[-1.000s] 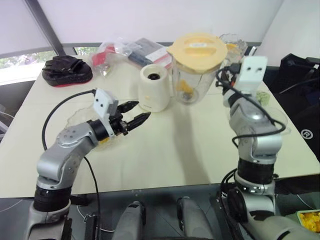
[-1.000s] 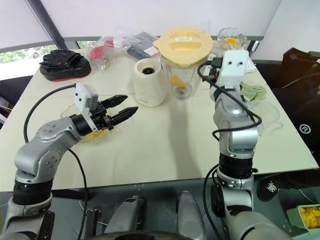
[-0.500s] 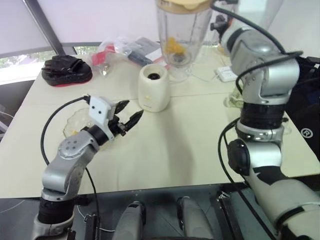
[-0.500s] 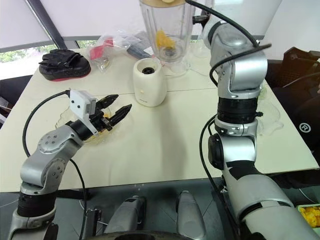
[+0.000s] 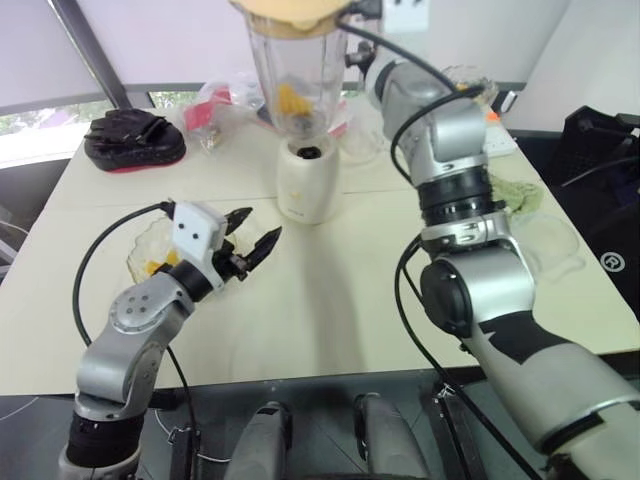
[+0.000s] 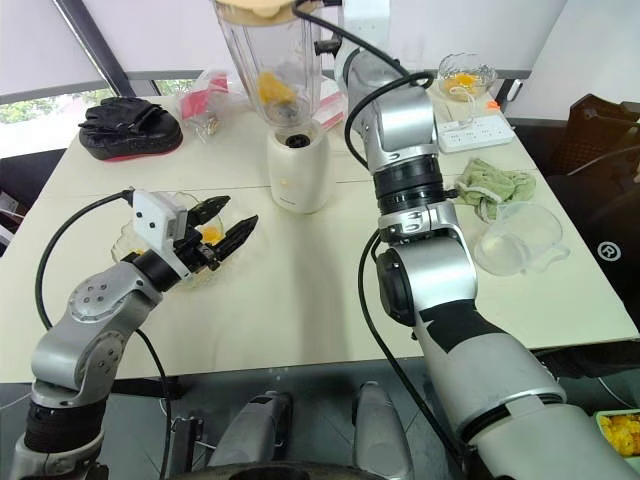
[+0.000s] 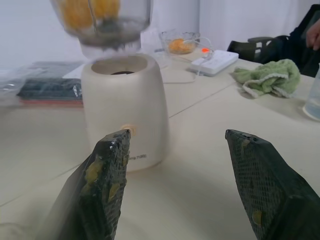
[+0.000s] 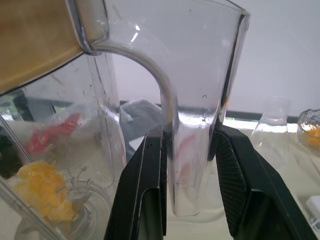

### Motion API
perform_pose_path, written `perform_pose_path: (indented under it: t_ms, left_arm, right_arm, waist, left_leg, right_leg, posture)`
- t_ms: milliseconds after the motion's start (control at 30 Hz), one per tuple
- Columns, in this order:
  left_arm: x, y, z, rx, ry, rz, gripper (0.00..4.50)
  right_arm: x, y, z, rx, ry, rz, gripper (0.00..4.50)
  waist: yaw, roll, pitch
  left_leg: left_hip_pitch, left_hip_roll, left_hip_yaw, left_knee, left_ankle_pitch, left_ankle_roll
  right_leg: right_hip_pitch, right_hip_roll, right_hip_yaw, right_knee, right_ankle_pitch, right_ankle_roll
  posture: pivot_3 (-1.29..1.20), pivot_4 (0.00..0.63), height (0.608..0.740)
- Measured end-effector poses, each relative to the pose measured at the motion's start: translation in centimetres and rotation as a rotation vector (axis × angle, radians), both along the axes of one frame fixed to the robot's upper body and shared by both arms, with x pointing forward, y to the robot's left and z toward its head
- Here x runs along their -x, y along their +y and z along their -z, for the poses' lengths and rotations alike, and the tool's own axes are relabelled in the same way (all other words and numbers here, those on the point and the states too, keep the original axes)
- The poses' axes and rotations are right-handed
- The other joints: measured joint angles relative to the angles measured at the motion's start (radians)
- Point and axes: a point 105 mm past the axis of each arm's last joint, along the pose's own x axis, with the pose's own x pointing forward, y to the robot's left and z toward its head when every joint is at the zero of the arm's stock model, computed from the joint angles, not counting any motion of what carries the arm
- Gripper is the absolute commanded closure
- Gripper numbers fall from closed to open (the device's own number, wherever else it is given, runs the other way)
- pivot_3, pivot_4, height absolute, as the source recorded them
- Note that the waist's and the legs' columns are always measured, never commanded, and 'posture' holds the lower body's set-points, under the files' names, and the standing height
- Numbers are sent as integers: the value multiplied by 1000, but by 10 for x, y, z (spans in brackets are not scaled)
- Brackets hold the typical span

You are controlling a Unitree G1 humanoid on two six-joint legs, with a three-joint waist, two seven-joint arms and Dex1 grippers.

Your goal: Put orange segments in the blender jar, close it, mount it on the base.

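Note:
Next, the right gripper releases the blender jar once it's upright in the dark socket atop the cream base (image 5: 310, 154).
The clear blender jar (image 5: 293, 75) with its yellow lid (image 5: 288, 12) hangs just over the cream base (image 5: 308, 182), slightly tilted. Orange segments (image 5: 288, 100) lie at its bottom near the blades. My right gripper (image 8: 187, 137) is shut on the jar's handle (image 8: 170, 125), reaching in from the right at the far side of the table. My left gripper (image 5: 256, 233) stands open and empty, low over the table in front of the base, its fingers (image 7: 107, 170) smeared with pulp. Under that arm sits a shallow glass bowl (image 5: 140, 262) with orange pieces in it.
Black gloves (image 5: 135, 140) and plastic bags (image 5: 215, 105) lie at the back left. On the right are a green cloth (image 6: 487, 185), a clear measuring jug (image 6: 520, 240), a power strip (image 6: 483, 130) and a small bowl of fruit (image 6: 462, 78).
My right arm has lifted the jar off the table to the right of the base and carried it left, over the base. The left gripper has stayed about where it was.

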Motion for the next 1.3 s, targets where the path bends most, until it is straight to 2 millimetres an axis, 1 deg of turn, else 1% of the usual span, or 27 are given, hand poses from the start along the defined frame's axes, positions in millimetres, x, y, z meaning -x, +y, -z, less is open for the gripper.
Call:
perform_pose_path:
  t_ms: [33,333,467,633,800,867,967,1100,1300]
  left_arm:
    - [1,0,-1,-2,-2,-3,1338]
    - [10,4,5,-36,25,-22,1338]
    - [11,5,4,-40,22,-24,1338]
    - [11,5,4,-45,29,-23,1338]
    - [10,4,1,-46,16,-17,1338]
    - [9,3,-1,-46,9,-14,1338]
    - [8,4,0,-46,15,-16,1338]
    - [7,3,-2,-46,10,-14,1338]
    - [5,4,0,-47,16,-17,1338]
  right_arm:
    - [-3,-1,5,1,5,9,3716]
    - [-10,-4,8,1,-34,27,3716]
    - [-10,-5,8,1,-26,33,3716]
    - [-5,-6,7,-3,-3,33,3716]
    - [4,-10,8,-12,14,37,3716]
    - [7,-11,13,-12,35,40,3716]
    - [9,-13,26,-13,75,50,3716]
    - [13,-11,26,-11,67,57,3716]
    - [14,-10,29,-4,59,60,3716]
  waist:
    - [0,0,0]
    - [-3,0,0]
    - [-2,0,0]
    - [-1,0,0]
    - [2,0,0]
    - [2,0,0]
    - [1,0,0]
    - [0,0,0]
    - [1,0,0]
  left_leg:
    - [0,0,0,0,0,0]
    - [1,0,0,0,0,0]
    - [1,0,0,0,0,0]
    - [1,0,0,0,0,0]
    - [0,0,-1,0,0,0]
    - [0,0,-1,0,0,0]
    - [1,0,-1,0,0,0]
    - [1,0,-1,-1,0,0]
    - [0,0,0,-1,0,0]
  right_leg:
    - [0,0,0,0,0,0]
    - [0,0,0,0,0,0]
    - [1,0,0,1,0,-1]
    - [1,0,0,0,0,-1]
    - [1,0,0,0,0,-1]
    - [1,0,0,0,0,-1]
    - [0,0,0,0,0,-1]
    - [0,0,0,0,0,-1]
    - [0,0,0,0,0,-1]
  posture:
    - [0,150,740]
    - [0,150,740]
    - [0,150,740]
    - [0,150,740]
    - [0,150,740]
    - [0,150,740]
    - [0,150,740]
    - [0,150,740]
    - [0,150,740]
